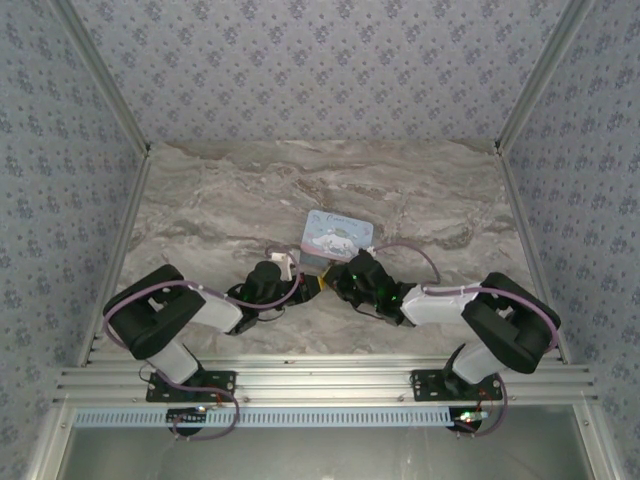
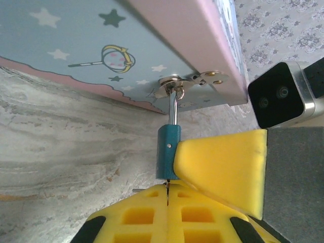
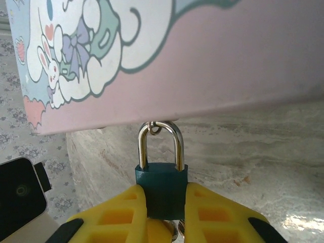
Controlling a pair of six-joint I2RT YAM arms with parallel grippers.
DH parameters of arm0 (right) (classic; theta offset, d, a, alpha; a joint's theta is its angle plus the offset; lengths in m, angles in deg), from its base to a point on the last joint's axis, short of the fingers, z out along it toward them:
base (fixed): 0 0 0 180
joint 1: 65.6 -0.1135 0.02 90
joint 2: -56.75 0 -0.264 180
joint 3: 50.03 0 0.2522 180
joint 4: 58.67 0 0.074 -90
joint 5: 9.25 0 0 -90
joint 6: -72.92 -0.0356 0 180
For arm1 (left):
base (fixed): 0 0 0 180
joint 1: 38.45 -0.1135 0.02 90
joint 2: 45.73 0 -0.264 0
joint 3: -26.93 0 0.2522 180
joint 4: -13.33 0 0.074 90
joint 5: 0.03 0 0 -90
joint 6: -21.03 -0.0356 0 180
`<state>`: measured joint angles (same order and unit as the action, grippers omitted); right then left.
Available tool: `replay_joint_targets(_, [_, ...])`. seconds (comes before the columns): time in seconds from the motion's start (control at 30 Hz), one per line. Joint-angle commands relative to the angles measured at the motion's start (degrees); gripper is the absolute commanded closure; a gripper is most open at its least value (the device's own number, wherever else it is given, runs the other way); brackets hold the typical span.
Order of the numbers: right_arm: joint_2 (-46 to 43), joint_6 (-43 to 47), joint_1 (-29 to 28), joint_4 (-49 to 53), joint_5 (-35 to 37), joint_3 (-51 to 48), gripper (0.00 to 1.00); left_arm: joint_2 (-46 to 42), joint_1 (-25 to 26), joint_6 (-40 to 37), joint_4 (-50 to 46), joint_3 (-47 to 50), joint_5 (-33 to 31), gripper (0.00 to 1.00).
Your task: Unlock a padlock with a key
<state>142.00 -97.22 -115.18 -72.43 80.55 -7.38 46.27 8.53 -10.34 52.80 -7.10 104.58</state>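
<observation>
I should open my right gripper, which pinches the padlock body's narrow sides under both shackle legs, and take the padlock body's broad sides (image 3: 163,185) to swing it off one shackle leg.
A small dark-blue padlock (image 3: 161,187) hangs by its silver shackle (image 3: 161,135) from the hasp (image 2: 177,83) of a pale-blue cartoon tin (image 1: 337,236). My right gripper (image 3: 161,198) is shut on the padlock body, one yellow finger on each side. In the left wrist view, my left gripper (image 2: 166,189) sits just below the padlock (image 2: 168,152), its jaws pressed together on a thin metal key blade (image 2: 166,185) that points up at the lock's underside. Most of the key is hidden between the fingers. A bit of silver ring (image 3: 178,230) shows under the lock.
The tin (image 3: 202,55) stands on a marble-patterned table (image 1: 200,210), walled on three sides by patterned panels. Both arms meet at the tin's near edge, left gripper (image 1: 308,283) and right gripper (image 1: 330,283) almost touching. The right wrist camera (image 2: 281,96) is close to the left fingers.
</observation>
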Motion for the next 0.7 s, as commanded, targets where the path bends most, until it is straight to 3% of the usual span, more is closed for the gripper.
replay_joint_targets(0.0, [-0.25, -2.7, -0.21, 3.51, -1.49, -1.35, 0.94, 1.3, 0.42, 0.61, 3.54, -0.56, 2.91, 1.0])
replay_joint_targets(0.13, [-0.6, -1.88, -0.25, 5.16, -1.55, -0.7, 1.0, 2.45, 0.37, 0.79, 4.16, -0.64, 3.05, 1.0])
replay_joint_targets(0.33, [-1.01, -0.23, -0.37, 9.7, -1.48, 0.85, 1.0, 4.2, 0.26, 1.2, 5.93, -0.65, 3.42, 1.0])
replay_joint_targets(0.57, [-5.64, -2.21, -1.14, 9.44, 3.16, -2.48, 0.7, 5.2, -0.67, 1.84, 7.41, -0.53, 4.36, 1.0])
replay_joint_targets(0.67, [-9.46, -2.22, -1.72, 10.26, 6.78, -4.08, 0.66, 5.2, -1.21, 1.74, 7.41, -0.45, 5.07, 1.0])
